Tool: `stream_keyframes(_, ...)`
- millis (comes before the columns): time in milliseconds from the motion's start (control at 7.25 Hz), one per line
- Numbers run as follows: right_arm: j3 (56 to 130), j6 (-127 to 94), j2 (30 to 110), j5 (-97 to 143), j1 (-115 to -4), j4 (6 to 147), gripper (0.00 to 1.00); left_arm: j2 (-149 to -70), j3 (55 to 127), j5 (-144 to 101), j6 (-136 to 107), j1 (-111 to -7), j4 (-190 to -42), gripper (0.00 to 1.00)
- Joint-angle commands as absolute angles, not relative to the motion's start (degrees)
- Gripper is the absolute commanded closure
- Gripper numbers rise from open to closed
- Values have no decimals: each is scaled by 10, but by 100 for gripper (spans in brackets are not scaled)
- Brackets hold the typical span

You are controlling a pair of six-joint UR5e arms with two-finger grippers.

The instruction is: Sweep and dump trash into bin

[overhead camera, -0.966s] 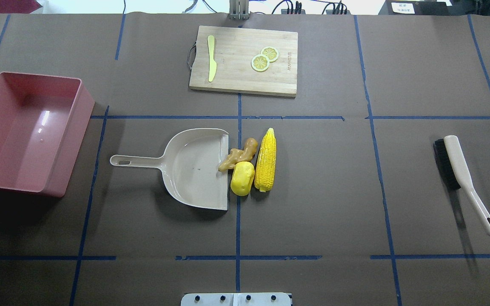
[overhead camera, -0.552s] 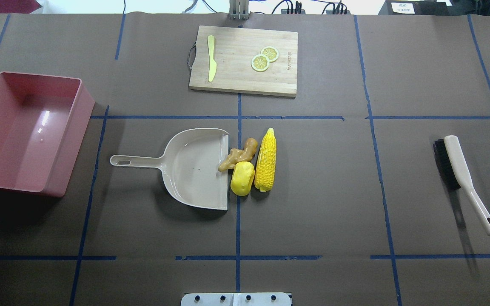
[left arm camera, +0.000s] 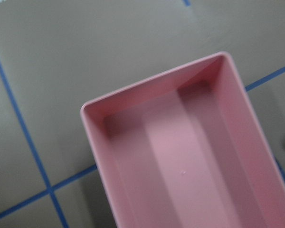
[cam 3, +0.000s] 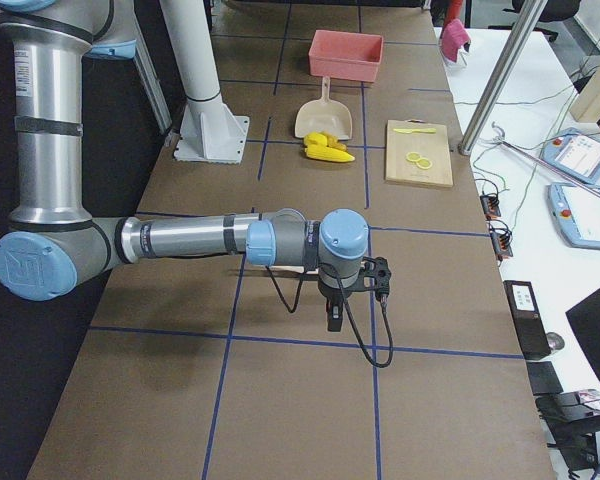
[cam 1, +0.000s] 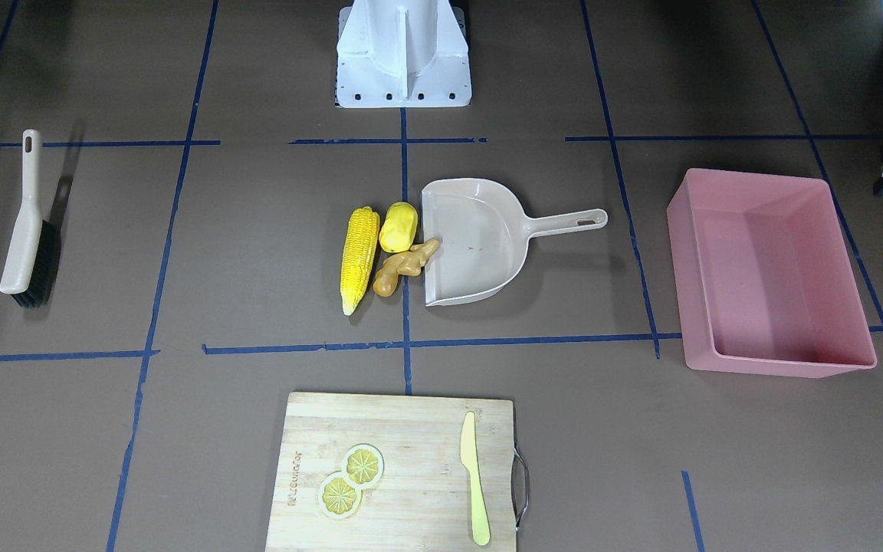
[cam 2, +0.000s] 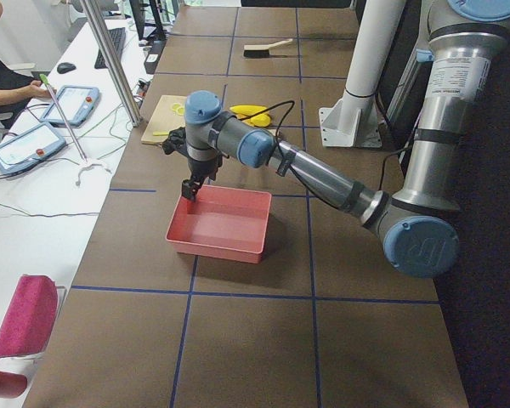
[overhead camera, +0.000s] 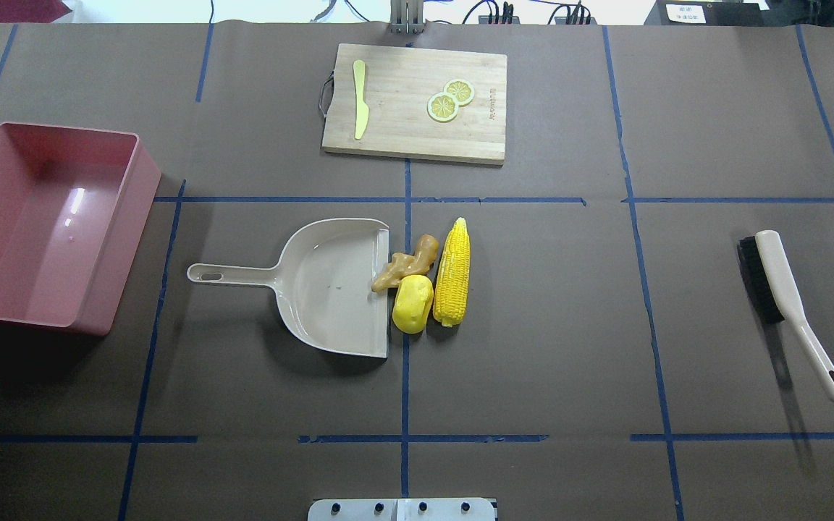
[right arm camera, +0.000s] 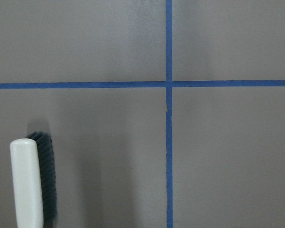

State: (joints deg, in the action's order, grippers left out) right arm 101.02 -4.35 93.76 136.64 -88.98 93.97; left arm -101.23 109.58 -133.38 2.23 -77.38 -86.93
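Observation:
I move my right gripper to the brush next and close it around the middle of its slim white handle (cam 1: 31, 176), clear of the brush's bristles.
The trash lies mid-table: a yellow corn cob (overhead camera: 453, 273), a rounded yellow lump (overhead camera: 413, 304) and a tan ginger root (overhead camera: 406, 264). The lump and the ginger rest against the open mouth of the beige dustpan (overhead camera: 330, 289), with the corn just beyond them, and the ginger's tip reaches just over the dustpan's lip. The pink bin (overhead camera: 33, 231) stands empty at the far left. My left gripper (cam 2: 189, 189) hangs over the bin's outer end, and the left wrist view looks down into the bin (left arm camera: 180, 161). My right gripper (cam 3: 333, 320) hangs over the table near the brush (overhead camera: 782, 289). Both are empty, but I cannot tell whether either is open or shut.
A wooden cutting board (overhead camera: 417, 137) at the table's far middle carries a pale knife (overhead camera: 360, 101) and two lemon slices (overhead camera: 450, 101). The brush's head also shows in the right wrist view (right arm camera: 28, 190). Blue tape lines cross the brown table.

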Motion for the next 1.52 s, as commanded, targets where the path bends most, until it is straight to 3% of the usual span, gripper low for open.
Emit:
stream_keyframes(0,1028,-153,946,1376,-841,870,0,-1059,1101,-1333,30,-725,-841,0)
stream_keyframes(552,1044,-373,1027,1374,-726,644,0,-1099,1129,-1311,31,-653,-847,0)
stream_keyframes(966,1108,-472,1069,1315,-610,642,0,-1114,1115,-1240,34,-602,-846,0)
stream_keyframes(1379,1101,-473,1072,1294,-550,642,0,-1115,1120,-1241,34,-600,-844,0)
